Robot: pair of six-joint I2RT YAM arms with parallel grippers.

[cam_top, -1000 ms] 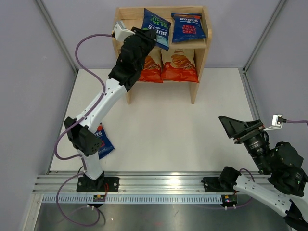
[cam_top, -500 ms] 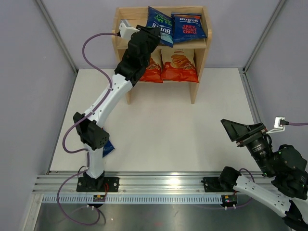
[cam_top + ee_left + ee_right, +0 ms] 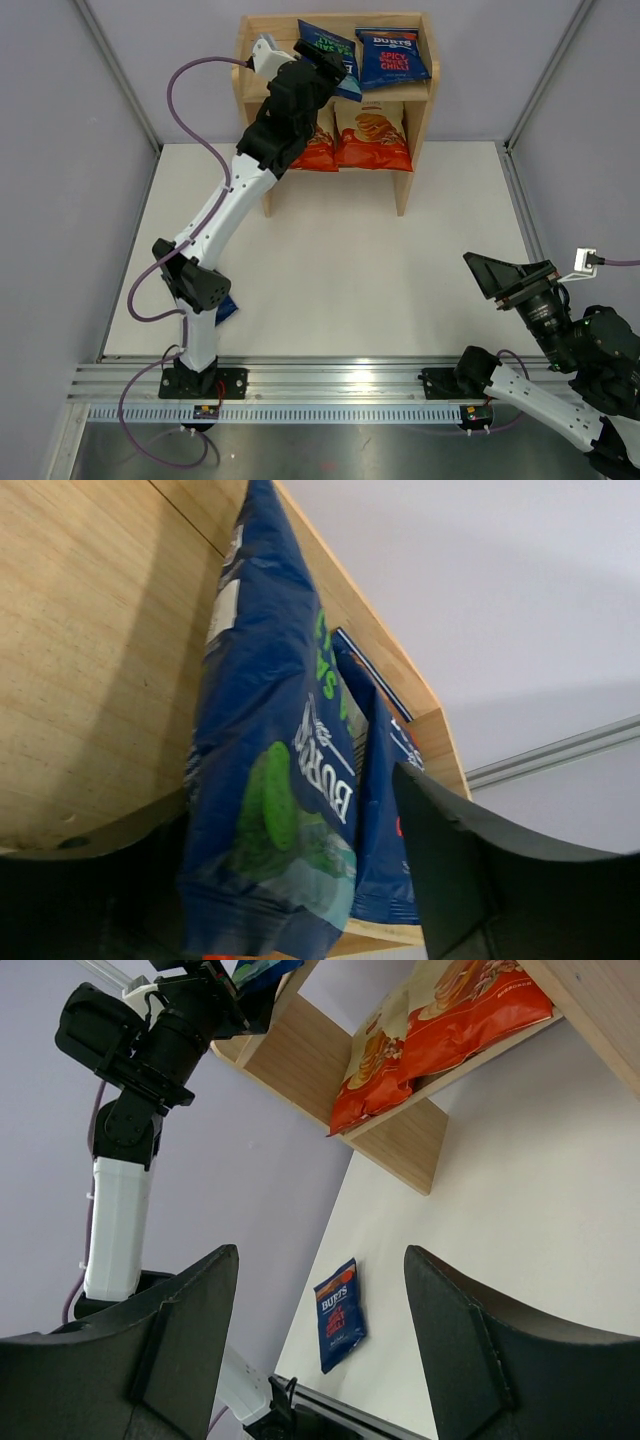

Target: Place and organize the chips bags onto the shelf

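The green-labelled Burts bag lies slanted on the top level of the shelf, so the robot's left gripper should open, take the bag's lower end (image 3: 351,90) and lay the bag straight.
On the top tier of the wooden shelf (image 3: 418,110) the green-labelled Burts bag (image 3: 322,42) leans tilted, next to a red-labelled Burts bag (image 3: 392,57). My left gripper (image 3: 327,66) is at the green bag's lower end, its jaws open around it; in the left wrist view the bag (image 3: 270,780) hangs between the spread fingers (image 3: 470,870). Two Cassava Chips bags (image 3: 372,135) lie side by side on the lower tier. A third Burts bag (image 3: 340,1312) lies on the table by the left arm's base. My right gripper (image 3: 490,272) stands open and empty at the near right.
The left arm stretches from its base (image 3: 195,375) across the table's left side up to the shelf. Grey walls enclose the white table (image 3: 400,270) on three sides. A metal rail (image 3: 330,385) runs along the near edge.
The left gripper's jaws have spread apart on the green-labelled bag, whose lower end has shifted slightly right on the top tier. The right arm has barely moved.
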